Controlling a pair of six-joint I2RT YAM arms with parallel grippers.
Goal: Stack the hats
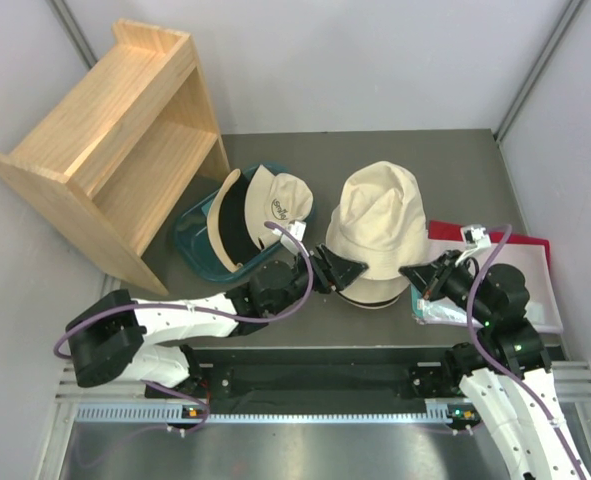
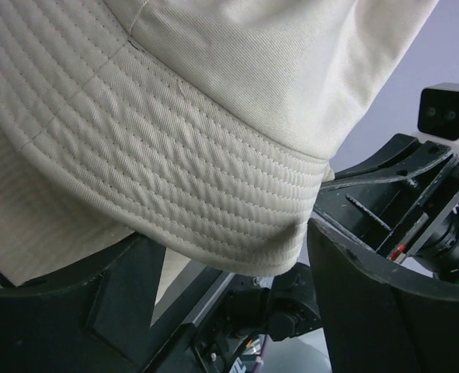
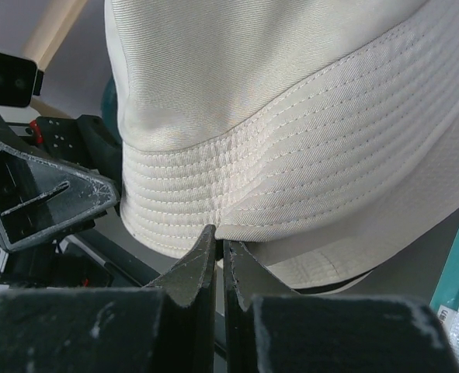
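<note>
My right gripper is pinching the top hat's near brim close to my left gripper, so it should open and take hold of the brim's side farther back (image 1: 422,238).
A stack of cream bucket hats (image 1: 378,225) sits mid-table. The top hat fills the left wrist view (image 2: 213,116) and the right wrist view (image 3: 252,93), with a lower hat's brim (image 3: 330,272) under it. My left gripper (image 1: 337,268) is at the stack's left brim, open, with the brim hanging between its fingers (image 2: 231,256). My right gripper (image 1: 417,275) is at the right brim, its tips (image 3: 219,233) closed together on the top hat's brim edge. Two more hats, a black-lined one (image 1: 230,220) and a cream one (image 1: 283,195), lie in the teal tub (image 1: 197,245).
A wooden shelf unit (image 1: 115,140) stands upright at the back left. A red-edged and a teal-edged mesh folder lie at the right beside my right arm. Grey walls close in the back and sides.
</note>
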